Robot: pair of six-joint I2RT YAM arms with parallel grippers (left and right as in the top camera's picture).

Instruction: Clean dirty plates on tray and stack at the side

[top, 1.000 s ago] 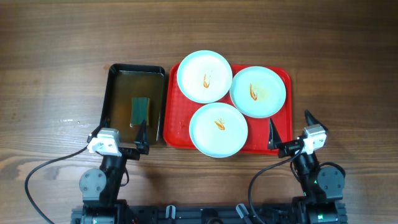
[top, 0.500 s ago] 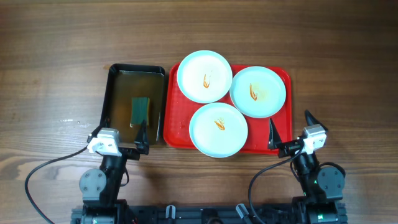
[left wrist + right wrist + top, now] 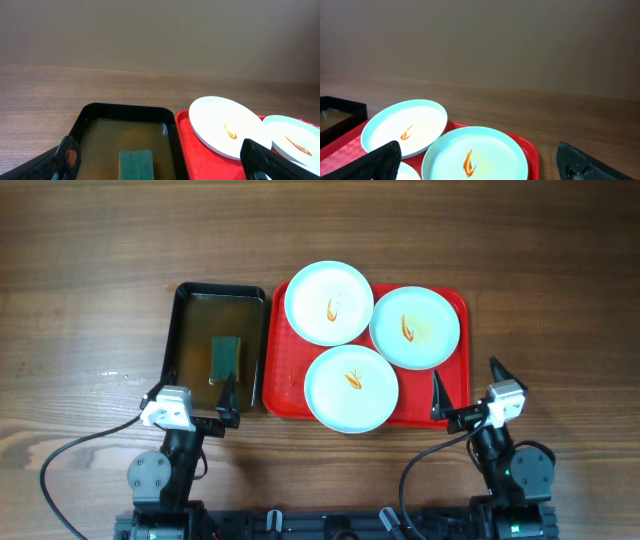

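I move my left gripper to the green sponge's middle (image 3: pixel 225 360) (image 3: pixel 136 172) in the black tray next and close it there, because the plates need wiping.
Three pale blue-white plates lie on the red tray (image 3: pixel 283 385), each with an orange sauce streak: one at the back left (image 3: pixel 329 302), one at the back right (image 3: pixel 415 327), one at the front (image 3: pixel 351 388). My left gripper (image 3: pixel 190 405) is open and empty at the near end of the black tray. My right gripper (image 3: pixel 467 393) is open and empty by the red tray's front right corner. In the right wrist view, the back right plate (image 3: pixel 475 152) and the back left plate (image 3: pixel 405 130) lie ahead of the open fingers. The left wrist view shows the back left plate (image 3: pixel 227 125).
A black tray (image 3: pixel 195 302) of brownish water with a green sponge (image 3: pixel 226 356) stands just left of the red tray. The sponge (image 3: pixel 136 163) lies ahead of and below my open left fingers in the left wrist view. Bare wooden table (image 3: pixel 90 300) surrounds both trays.
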